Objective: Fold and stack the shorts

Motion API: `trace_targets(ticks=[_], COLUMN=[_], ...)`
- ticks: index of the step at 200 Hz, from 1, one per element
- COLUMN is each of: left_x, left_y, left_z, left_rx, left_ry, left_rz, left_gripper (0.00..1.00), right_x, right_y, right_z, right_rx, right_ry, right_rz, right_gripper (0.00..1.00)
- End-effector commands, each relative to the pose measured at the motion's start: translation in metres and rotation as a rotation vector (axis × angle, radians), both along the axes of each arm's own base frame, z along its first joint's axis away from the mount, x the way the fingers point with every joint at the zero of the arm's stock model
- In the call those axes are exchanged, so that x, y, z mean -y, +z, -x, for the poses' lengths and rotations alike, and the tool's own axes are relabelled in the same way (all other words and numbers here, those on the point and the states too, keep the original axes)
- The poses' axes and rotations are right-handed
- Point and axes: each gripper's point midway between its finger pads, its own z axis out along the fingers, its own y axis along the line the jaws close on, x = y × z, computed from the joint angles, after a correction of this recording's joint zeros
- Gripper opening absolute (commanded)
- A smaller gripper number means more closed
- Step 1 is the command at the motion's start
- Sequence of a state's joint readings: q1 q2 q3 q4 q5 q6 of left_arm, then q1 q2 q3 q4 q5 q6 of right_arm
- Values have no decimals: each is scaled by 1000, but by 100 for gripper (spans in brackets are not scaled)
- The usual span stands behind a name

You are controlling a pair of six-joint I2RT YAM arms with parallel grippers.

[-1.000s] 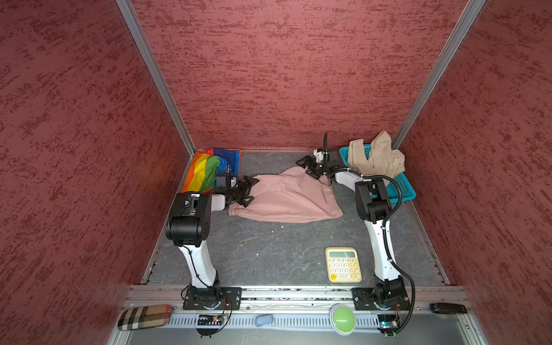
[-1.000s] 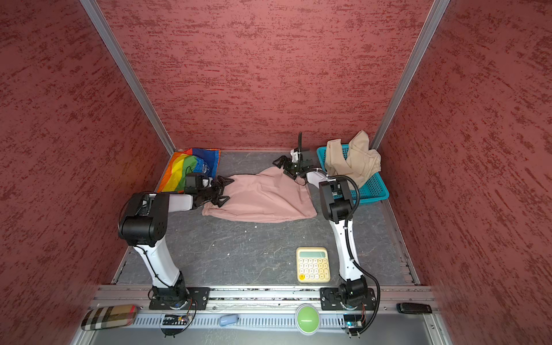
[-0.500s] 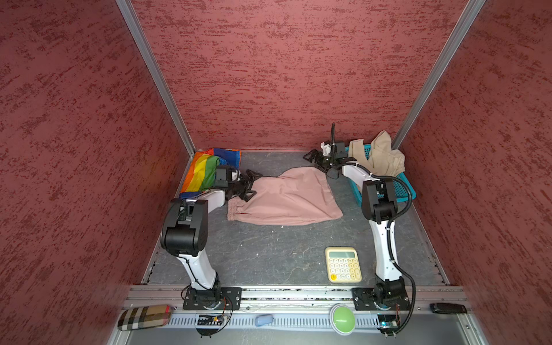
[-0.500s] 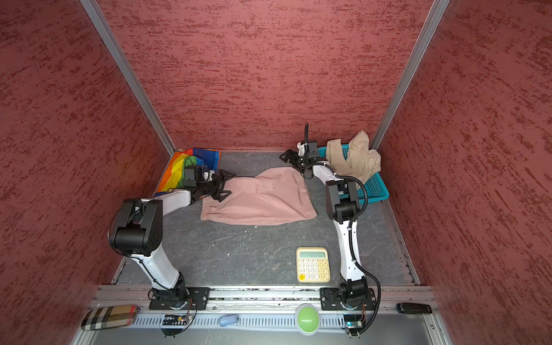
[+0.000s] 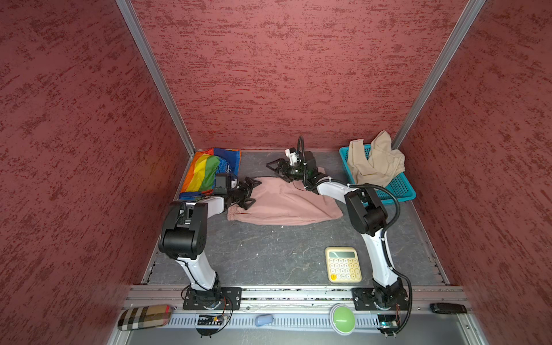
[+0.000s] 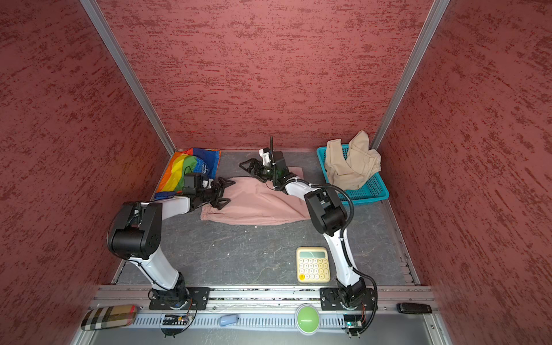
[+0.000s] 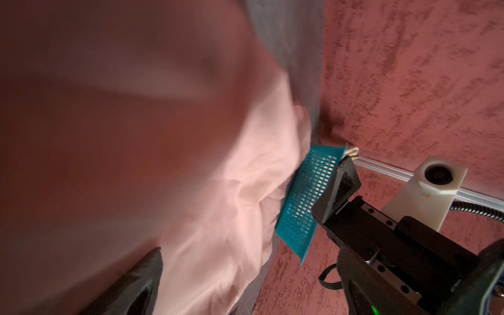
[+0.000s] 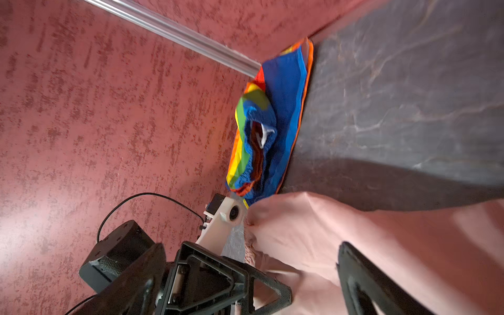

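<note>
I should next use my left gripper to grab the gathered waistband (image 5: 232,209) of the dusty pink shorts, at the edge nearest the rainbow shorts.
Dusty pink shorts (image 5: 283,206) (image 6: 254,206) lie flat mid-table and fill much of the left wrist view (image 7: 218,191) and the lower right of the right wrist view (image 8: 368,231). My left gripper (image 5: 251,192) (image 6: 226,192) (image 7: 245,289) hangs open over their gathered left edge. My right gripper (image 5: 276,171) (image 6: 250,171) (image 8: 245,291) is open above their far edge and holds nothing. Rainbow shorts (image 5: 206,170) (image 6: 185,167) (image 8: 272,122) lie in the back left corner. Beige shorts (image 5: 373,164) (image 6: 349,167) are heaped in the teal basket (image 5: 401,189) (image 6: 373,191) (image 7: 305,201).
A yellow calculator (image 5: 343,264) (image 6: 313,264) lies at the front right of the grey table (image 5: 268,254). Red walls close in the back and both sides. On the front rail sit a green button (image 5: 342,318), a plaid case (image 5: 145,316) and a black device (image 5: 448,307).
My right gripper has swung left along the far edge of the pink shorts. My left arm has shifted a little at their left edge. Both grippers stay open.
</note>
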State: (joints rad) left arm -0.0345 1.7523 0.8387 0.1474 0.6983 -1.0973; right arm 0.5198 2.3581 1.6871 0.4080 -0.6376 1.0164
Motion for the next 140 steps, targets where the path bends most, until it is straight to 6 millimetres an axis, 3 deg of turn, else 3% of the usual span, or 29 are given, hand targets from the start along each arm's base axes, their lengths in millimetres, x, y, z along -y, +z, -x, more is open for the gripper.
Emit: trace_targets(ticks=[1, 23, 56, 88, 140], left_x=[-8, -14, -25, -35, -34], left_y=[1, -19, -39, -54, -61], left_z=[1, 12, 29, 48, 63], left_rx=[46, 8, -40, -78, -100], left_ry=[3, 9, 16, 28, 18], left_rz=[-25, -24, -28, -27, -31], left_gripper=[99, 99, 99, 99, 99], right_x=[-2, 12, 42, 81, 150], right_y=[-10, -44, -80, -90, -88], right_z=[-14, -28, -52, -77, -105], right_rx=[-18, -54, -81, -88, -63], right_ry=[-20, -50, -109, -180, -265], right_rz=[-61, -27, 57, 79, 174], right_gripper=[99, 99, 99, 99, 99])
